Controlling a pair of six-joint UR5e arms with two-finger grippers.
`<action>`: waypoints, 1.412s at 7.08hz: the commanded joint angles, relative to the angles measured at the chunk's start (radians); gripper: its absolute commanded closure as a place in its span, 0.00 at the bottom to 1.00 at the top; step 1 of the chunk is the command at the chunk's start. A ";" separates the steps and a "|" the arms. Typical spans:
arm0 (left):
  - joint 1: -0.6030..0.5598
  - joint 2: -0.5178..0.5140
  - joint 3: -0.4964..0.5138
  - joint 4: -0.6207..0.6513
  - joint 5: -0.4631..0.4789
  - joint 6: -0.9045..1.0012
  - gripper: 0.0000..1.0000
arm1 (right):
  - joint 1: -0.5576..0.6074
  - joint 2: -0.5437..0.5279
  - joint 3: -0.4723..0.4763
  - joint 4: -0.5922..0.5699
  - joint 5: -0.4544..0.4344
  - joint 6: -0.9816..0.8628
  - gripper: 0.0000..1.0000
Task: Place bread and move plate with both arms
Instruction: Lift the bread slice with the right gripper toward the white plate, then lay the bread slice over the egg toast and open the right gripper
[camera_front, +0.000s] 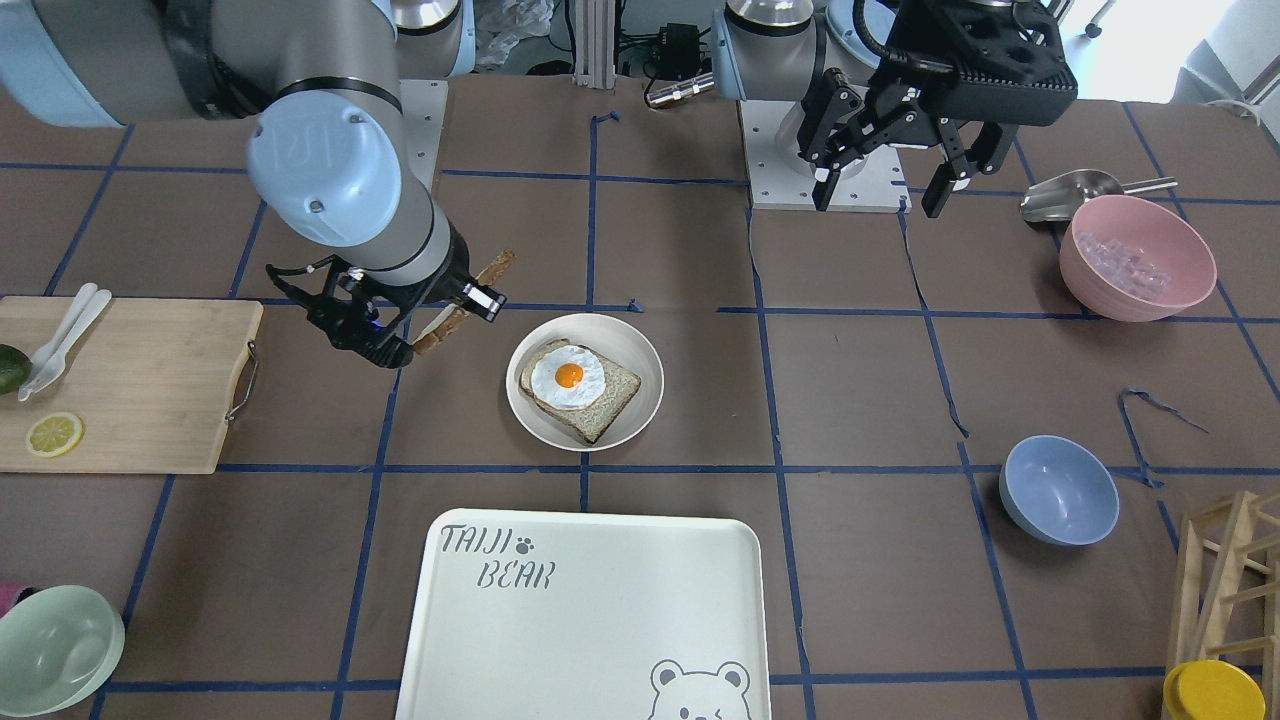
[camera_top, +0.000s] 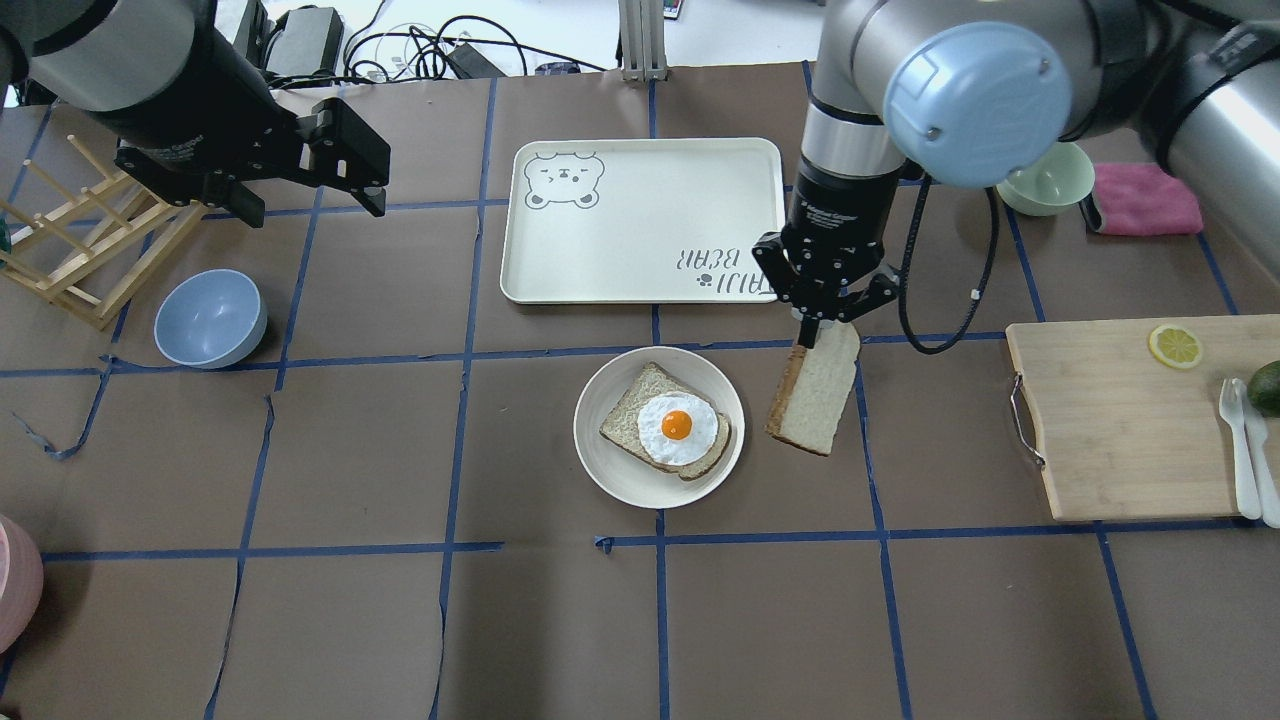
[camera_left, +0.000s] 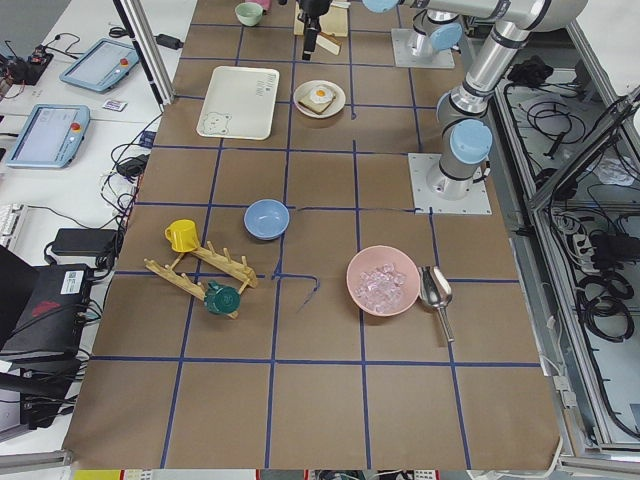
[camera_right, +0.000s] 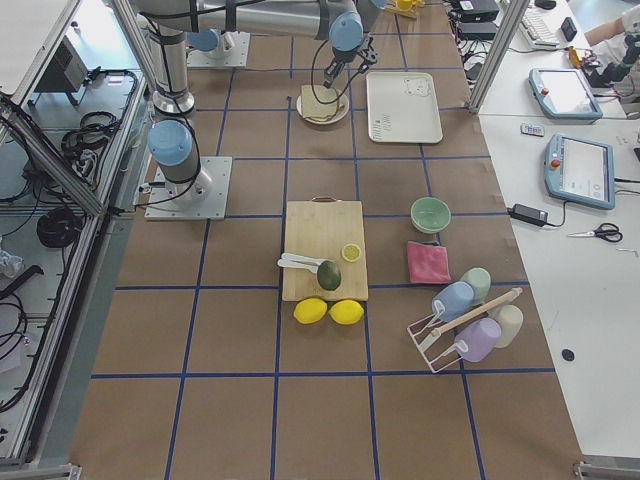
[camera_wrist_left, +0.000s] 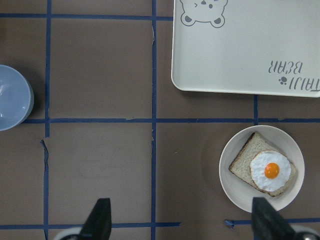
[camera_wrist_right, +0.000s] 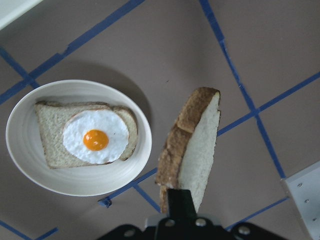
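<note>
The bread, now hanging above the table beside the plate, will be let go by my right gripper so it lies flat on top of the fried egg (camera_front: 577, 388) (camera_wrist_right: 86, 135) on the round cream plate.
The bread (camera_top: 815, 395) is a plain pale slice hanging on edge from my right gripper (camera_top: 825, 325), which is shut on its far end. It hangs above the table just right of the plate (camera_top: 600, 470), apart from it. The right wrist view shows the bread (camera_wrist_right: 192, 150) beside the plate (camera_wrist_right: 75, 187). The round cream plate holds another slice with a fried egg (camera_top: 670, 425). My left gripper (camera_top: 310, 200) is open and empty, high above the table's left side; the plate (camera_wrist_left: 230, 185) lies to its lower right in the left wrist view.
The white TAIJI BEAR tray (camera_top: 640, 220) lies just beyond the plate. A blue bowl (camera_top: 210, 318) and a wooden rack (camera_top: 70, 250) are on the left. A cutting board (camera_top: 1120, 420), a green bowl (camera_top: 1045, 180) and a pink cloth (camera_top: 1145, 200) are on the right.
</note>
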 joint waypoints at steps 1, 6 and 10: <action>0.000 0.000 -0.001 0.000 0.000 0.000 0.00 | 0.079 0.054 -0.008 -0.066 0.060 0.129 1.00; 0.000 0.000 -0.001 0.000 0.000 0.000 0.00 | 0.087 0.128 0.005 -0.116 0.096 0.135 1.00; 0.000 0.001 -0.001 0.000 0.000 0.000 0.00 | 0.087 0.196 0.012 -0.247 0.088 0.151 1.00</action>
